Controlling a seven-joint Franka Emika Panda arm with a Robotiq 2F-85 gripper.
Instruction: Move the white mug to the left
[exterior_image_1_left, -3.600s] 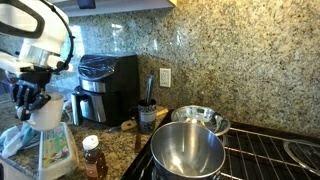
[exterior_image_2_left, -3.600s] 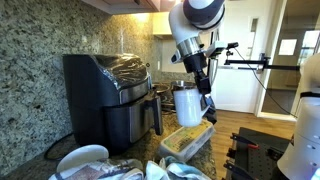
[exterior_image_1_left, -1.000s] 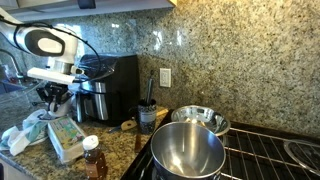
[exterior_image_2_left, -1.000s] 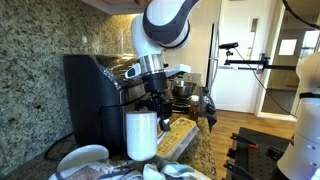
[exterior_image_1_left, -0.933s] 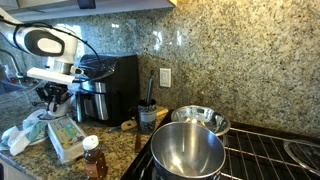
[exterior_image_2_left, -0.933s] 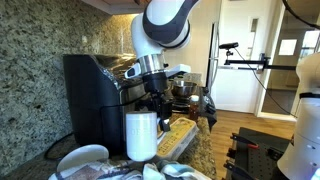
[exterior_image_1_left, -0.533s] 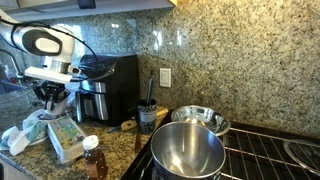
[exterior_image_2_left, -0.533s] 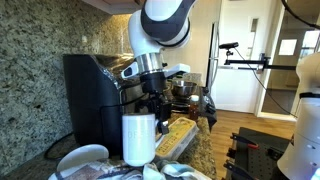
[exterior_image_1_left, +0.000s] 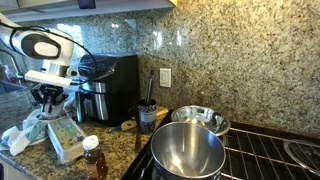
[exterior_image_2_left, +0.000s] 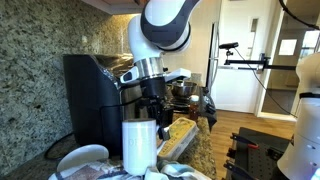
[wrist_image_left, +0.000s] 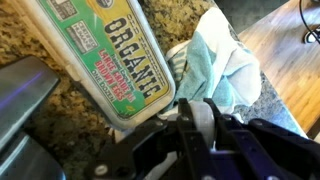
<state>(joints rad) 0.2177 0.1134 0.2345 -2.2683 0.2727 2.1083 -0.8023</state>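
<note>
My gripper is to release the white mug at the salad container's end (exterior_image_1_left: 58, 125) (wrist_image_left: 140, 104), near the crumpled pale green cloth.
The white mug (exterior_image_2_left: 138, 147) hangs upright in my gripper (exterior_image_2_left: 151, 112), just in front of the black air fryer (exterior_image_2_left: 95, 95). The gripper is shut on the mug's handle. In the wrist view the white handle (wrist_image_left: 197, 122) sits pinched between the two black jaws (wrist_image_left: 197, 140). In an exterior view the gripper (exterior_image_1_left: 50, 98) is at the far left beside the steel-and-black air fryer (exterior_image_1_left: 90, 103), and the mug is mostly hidden behind the fingers there.
A plastic "organic" salad container (wrist_image_left: 108, 55) and a crumpled pale green cloth (wrist_image_left: 225, 62) lie below the gripper. A honey bottle (exterior_image_1_left: 93, 158) and dark utensil cup (exterior_image_1_left: 147, 118) stand on the granite counter, a steel pot (exterior_image_1_left: 187, 150) and steel bowl (exterior_image_1_left: 203, 118) on the stove.
Since 3.6 s ago the mug went from high over the salad container down beside the air fryer. Over the last second it has eased slightly sideways, still gripped.
</note>
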